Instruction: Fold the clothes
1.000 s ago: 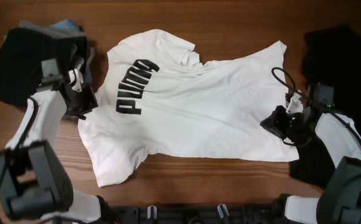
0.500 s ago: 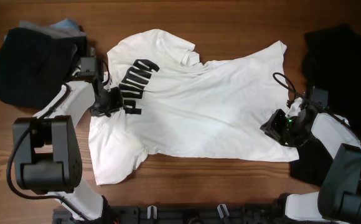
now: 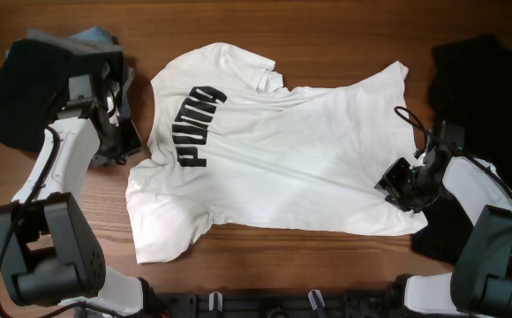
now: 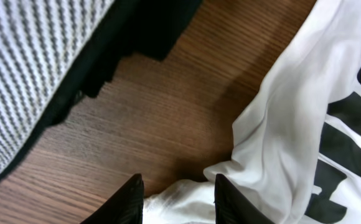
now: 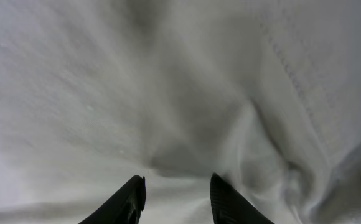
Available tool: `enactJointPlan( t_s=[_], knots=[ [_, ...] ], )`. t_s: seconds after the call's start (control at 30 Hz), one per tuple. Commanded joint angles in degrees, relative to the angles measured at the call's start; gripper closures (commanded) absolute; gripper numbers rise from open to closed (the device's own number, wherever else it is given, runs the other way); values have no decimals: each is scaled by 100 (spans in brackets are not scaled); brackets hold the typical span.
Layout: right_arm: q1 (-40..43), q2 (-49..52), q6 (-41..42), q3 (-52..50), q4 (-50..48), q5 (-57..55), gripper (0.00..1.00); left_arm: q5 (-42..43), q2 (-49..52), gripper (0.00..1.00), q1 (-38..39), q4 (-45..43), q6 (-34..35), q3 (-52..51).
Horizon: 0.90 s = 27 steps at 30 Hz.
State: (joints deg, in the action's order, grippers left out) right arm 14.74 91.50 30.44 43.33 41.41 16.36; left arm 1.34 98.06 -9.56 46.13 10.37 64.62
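My left gripper is at the white T-shirt's edge, which bends inward beside the PUMA lettering, so it should close, take the cloth (image 3: pixel 139 175) by that edge and pull it smooth before folding.
The white T-shirt (image 3: pixel 282 159) with black PUMA lettering (image 3: pixel 196 124) lies spread face up across the middle of the wooden table. My left gripper (image 3: pixel 131 141) is at its left edge by the sleeve. In the left wrist view, my left gripper (image 4: pixel 179 196) is part open above a bunch of white T-shirt (image 4: pixel 280 149) cloth. My right gripper (image 3: pixel 395 187) sits on the shirt's right hem. The right wrist view shows only white T-shirt (image 5: pixel 106 74) cloth, creased toward my right gripper (image 5: pixel 175 196), which is part open on it.
A heap of dark, grey and blue garments (image 3: pixel 35 84) lies at the far left, right behind my left arm. It appears as grey patterned cloth (image 4: pixel 25 74) in the left wrist view. A black garment (image 3: pixel 481 79) lies along the right edge, partly under my right arm.
My left gripper reached right onto the shirt, then drew back left. My right gripper shifted slightly right and down, and the shirt's left edge is pushed in to the right and more bunched.
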Motion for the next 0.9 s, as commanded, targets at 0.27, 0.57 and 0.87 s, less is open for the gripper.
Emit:
enactJointPlan(
  t_s=[0.27, 0.57, 0.87],
  knots=[
    [22, 243, 103, -271, -177, -1182, 59, 1224, 914, 66, 94, -1134, -866, 9],
    [22, 243, 98, -271, -262, -1143, 59, 1405, 1172, 95, 131, -1322, -868, 9],
    [22, 243, 96, -271, -321, -1099, 59, 656, 754, 96, 131, -1163, -861, 1226]
  ],
)
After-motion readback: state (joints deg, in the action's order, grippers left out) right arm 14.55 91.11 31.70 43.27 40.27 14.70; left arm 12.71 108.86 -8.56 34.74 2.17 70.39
